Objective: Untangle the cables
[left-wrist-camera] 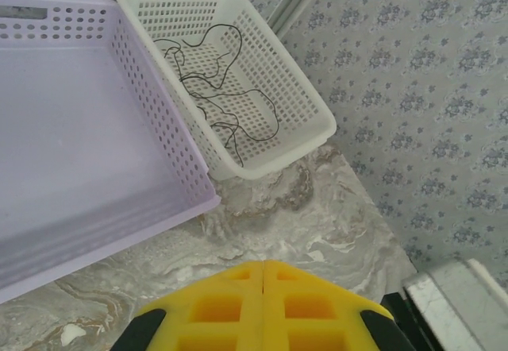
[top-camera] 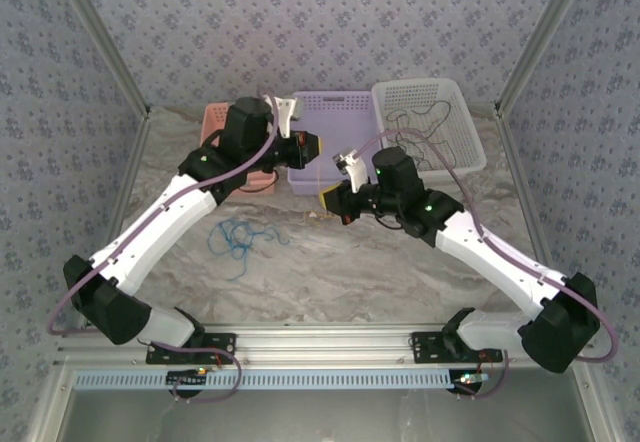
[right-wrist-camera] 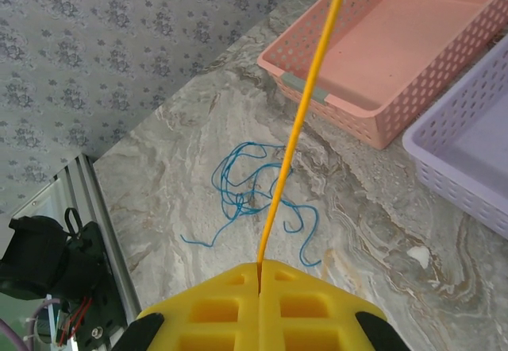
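Next, my right gripper releases the yellowish cable on the bottom of the purple basket (top-camera: 330,158), between the pink basket and the white basket.
My right gripper (right-wrist-camera: 259,267) is shut on a yellowish cable (right-wrist-camera: 298,121), which runs taut from the jaw tips up and out of the top of the right wrist view. Below that taut line a blue cable (right-wrist-camera: 240,198) lies in a loose tangle on the marble table; from above, the blue cable (top-camera: 238,234) sits left of centre. A black cable (left-wrist-camera: 225,95) lies coiled inside the white basket (left-wrist-camera: 302,81). My left gripper (left-wrist-camera: 263,265) is shut above the table near the purple basket, and no cord shows at its tips. From above, the left gripper (top-camera: 312,148) hangs just above and behind the right gripper (top-camera: 332,200).
Three baskets stand along the back of the table: pink basket (top-camera: 215,120), purple basket (top-camera: 335,127) and white basket (top-camera: 470,122). Patterned walls enclose the table on three sides. An aluminium rail (top-camera: 320,340) runs along the near edge.
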### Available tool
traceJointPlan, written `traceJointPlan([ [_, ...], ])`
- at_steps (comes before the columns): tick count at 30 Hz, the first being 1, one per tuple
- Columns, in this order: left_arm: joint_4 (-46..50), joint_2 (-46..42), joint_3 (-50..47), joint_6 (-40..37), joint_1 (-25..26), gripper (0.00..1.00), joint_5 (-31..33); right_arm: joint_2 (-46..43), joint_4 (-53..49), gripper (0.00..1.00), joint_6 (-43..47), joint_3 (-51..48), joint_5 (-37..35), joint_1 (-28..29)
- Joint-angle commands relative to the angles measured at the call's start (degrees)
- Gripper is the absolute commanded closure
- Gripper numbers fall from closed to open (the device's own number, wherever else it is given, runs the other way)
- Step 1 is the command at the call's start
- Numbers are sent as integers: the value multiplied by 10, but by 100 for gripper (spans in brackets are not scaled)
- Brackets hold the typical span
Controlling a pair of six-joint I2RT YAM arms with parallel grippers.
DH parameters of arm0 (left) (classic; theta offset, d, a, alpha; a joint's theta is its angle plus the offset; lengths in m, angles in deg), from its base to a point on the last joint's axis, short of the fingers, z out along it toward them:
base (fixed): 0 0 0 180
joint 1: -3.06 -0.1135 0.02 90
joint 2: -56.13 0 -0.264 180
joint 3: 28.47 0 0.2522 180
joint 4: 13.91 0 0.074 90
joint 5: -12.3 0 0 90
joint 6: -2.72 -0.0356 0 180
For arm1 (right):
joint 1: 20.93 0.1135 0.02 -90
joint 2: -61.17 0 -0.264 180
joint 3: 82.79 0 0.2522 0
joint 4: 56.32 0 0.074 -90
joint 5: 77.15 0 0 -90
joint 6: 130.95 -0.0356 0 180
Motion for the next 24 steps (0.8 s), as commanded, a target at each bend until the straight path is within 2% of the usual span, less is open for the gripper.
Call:
traceJointPlan([
  [1, -83, -3, 30, 18, -13, 100, 5, 21, -48, 100, 17, 12, 16, 17],
  [5, -78, -4, 29, 24, -19, 100, 14, 22, -33, 100, -15, 15, -18, 8],
  [6, -66, -5, 30, 27, -20, 96, 24, 20, -23, 100, -33, 15, -25, -1],
  [7, -58, -6, 30, 28, -22, 80, 31, 19, -14, 100, -47, 16, -23, -11],
  [8, -51, -11, 27, 30, -23, 54, 44, 19, -6, 100, -61, 21, -23, -21],
  [9, -46, -21, 19, 33, -23, 38, 61, 21, -4, 100, -73, 29, -27, -30],
  [11, -41, -46, -5, 40, -23, 26, 98, 35, -10, 100, -87, 56, -28, -46],
  [13, -28, -76, -30, 46, -23, 21, 142, 56, -24, 100, -96, 98, -29, -65],
  [15, -2, -109, -54, 51, -23, 19, 180, 82, -40, 100, -103, 142, -34, -83],
  [21, 78, -200, -161, 84, -23, 21, 246, 191, -58, 100, -142, 272, -39, -150],
  [24, 104, -234, -227, 111, -22, 22, 250, 266, -53, 100, -170, 342, -19, -177],
])
